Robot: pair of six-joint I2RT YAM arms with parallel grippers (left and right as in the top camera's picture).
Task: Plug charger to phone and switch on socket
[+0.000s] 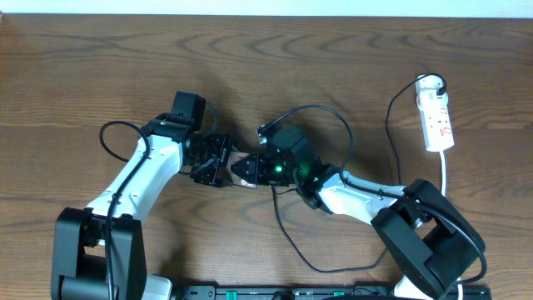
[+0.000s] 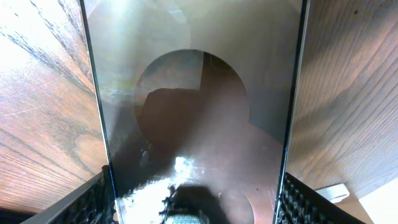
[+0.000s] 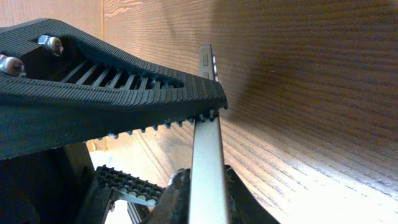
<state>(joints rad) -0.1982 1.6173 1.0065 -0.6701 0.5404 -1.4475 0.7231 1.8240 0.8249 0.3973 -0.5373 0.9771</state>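
The left gripper spans the phone's long edges, so the robot's right gripper should keep hold of the phone while the left gripper opens, turns and takes it by its flat sides [image 2: 193, 34].
The phone [image 1: 242, 167] is held between both grippers at the table's middle. In the left wrist view its screen with a round circle [image 2: 193, 124] fills the middle of the frame, with my left gripper [image 2: 194, 202] shut on its long edges. My left gripper [image 1: 218, 162] is at the phone's left end and my right gripper [image 1: 260, 167] is at its right end. The right wrist view shows the phone edge-on [image 3: 206, 155], with my right gripper [image 3: 207, 202] closed tight on both its faces. The charger cable [image 1: 321, 109] loops behind the right arm and its plug tip [image 1: 261, 130] lies free. The socket [image 1: 436, 117] lies far right.
The socket's white cord [image 1: 445, 171] runs down toward the right arm's base [image 1: 429, 242]. More of the black charger cable [image 1: 291, 242] trails toward the front edge. The left gripper's ribbed finger [image 3: 112, 106] crosses the right wrist view. The table is brown wood [image 1: 83, 75].
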